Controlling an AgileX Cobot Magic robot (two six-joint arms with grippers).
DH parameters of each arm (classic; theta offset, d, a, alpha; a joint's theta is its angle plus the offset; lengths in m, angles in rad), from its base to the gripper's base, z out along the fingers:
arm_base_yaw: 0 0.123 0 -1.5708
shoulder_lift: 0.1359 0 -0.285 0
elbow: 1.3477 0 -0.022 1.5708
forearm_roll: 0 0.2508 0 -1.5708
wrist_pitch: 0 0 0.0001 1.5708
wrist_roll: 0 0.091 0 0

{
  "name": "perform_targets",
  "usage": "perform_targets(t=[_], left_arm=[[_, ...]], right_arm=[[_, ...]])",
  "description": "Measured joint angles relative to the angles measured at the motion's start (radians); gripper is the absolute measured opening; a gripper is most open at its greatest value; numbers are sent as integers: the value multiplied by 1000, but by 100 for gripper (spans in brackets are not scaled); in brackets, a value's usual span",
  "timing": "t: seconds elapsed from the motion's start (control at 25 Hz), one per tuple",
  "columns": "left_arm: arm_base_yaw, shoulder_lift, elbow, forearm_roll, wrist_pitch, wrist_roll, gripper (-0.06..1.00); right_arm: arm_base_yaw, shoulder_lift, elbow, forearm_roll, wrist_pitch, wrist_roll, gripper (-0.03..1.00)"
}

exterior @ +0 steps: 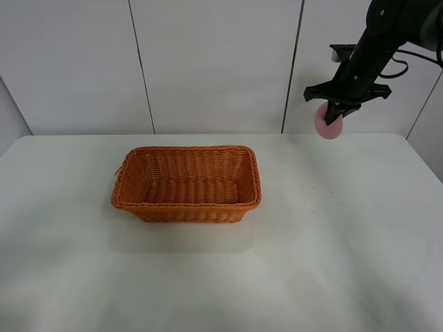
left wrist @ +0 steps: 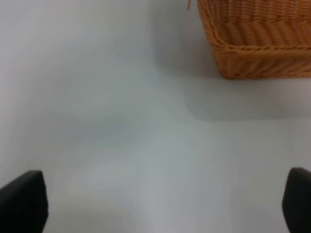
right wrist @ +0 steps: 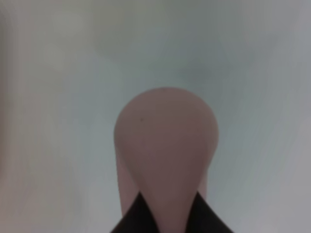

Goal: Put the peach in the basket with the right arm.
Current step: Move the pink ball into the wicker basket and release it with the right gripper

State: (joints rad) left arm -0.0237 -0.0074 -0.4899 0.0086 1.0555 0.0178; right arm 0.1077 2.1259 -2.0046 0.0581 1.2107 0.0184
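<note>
The robot's right gripper will release the peach around the middle of the wicker basket's bottom (exterior: 199, 186).
The pale pink peach (exterior: 328, 124) hangs high above the table's far right, held by my right gripper (exterior: 336, 115), which is shut on it. The peach (right wrist: 165, 150) fills the lower middle of the right wrist view, dark fingers (right wrist: 146, 218) pinching its near end. The orange-brown wicker basket (exterior: 187, 184) sits empty on the table, left of centre and well to the left of and below the peach. In the left wrist view one corner of the basket (left wrist: 252, 43) shows, and my left gripper (left wrist: 160, 204) stands open over bare table, its fingertips (left wrist: 24, 199) far apart.
The white table (exterior: 332, 235) spreads around the basket. A white panelled wall (exterior: 208, 62) stands right behind the table's back edge, close behind the right arm (exterior: 374, 48). The left arm does not show in the exterior high view.
</note>
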Motion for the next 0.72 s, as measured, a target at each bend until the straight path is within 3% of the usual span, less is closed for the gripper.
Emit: perform_targets(t=[0.28,0.72], left_arm=[[0,0,0,0,0,0,99],[0,0,0,0,0,0,99]], right_arm=[[38,0,-10,17,5,5,-1],[363,-5,-10,-2,4,5,-1]])
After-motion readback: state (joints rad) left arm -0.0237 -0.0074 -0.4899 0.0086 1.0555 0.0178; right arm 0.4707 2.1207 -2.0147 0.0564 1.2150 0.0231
